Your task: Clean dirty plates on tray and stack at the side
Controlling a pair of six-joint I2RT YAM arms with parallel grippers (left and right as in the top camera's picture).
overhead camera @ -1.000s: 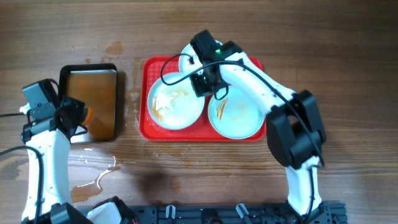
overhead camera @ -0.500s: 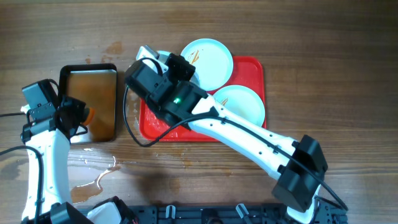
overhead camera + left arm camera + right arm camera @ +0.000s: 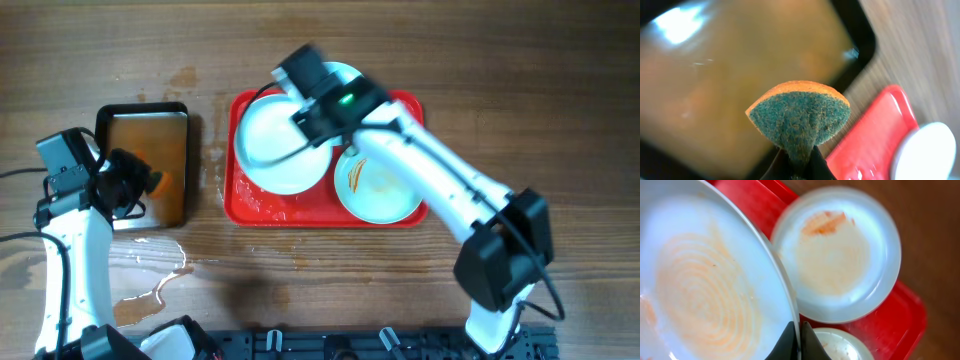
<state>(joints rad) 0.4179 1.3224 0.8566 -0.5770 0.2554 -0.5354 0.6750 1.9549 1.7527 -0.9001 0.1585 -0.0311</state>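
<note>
My right gripper will let go of the ringed plate on the red tray's half (image 3: 280,148) nearest the pan, next to the smeared plate.
The red tray (image 3: 250,205) holds three pale plates. My right gripper (image 3: 322,126) is shut on the rim of the left plate (image 3: 278,148), tilting it up over the tray's left half. In the right wrist view (image 3: 800,330) this plate (image 3: 705,295) shows faint orange rings. A smeared plate (image 3: 380,188) lies front right, also in the right wrist view (image 3: 840,260). A third plate (image 3: 350,76) lies at the back, mostly hidden by the arm. My left gripper (image 3: 138,186) is shut on an orange and green sponge (image 3: 799,117) over the pan.
A black-rimmed metal pan (image 3: 150,150) with brown water stands left of the tray, also in the left wrist view (image 3: 860,35). A water puddle (image 3: 150,285) lies on the wooden table in front of the pan.
My right arm swung left over the tray's left edge, then back, and the plate it holds now sits tilted over the tray's left half. My left gripper edged right with the sponge.
</note>
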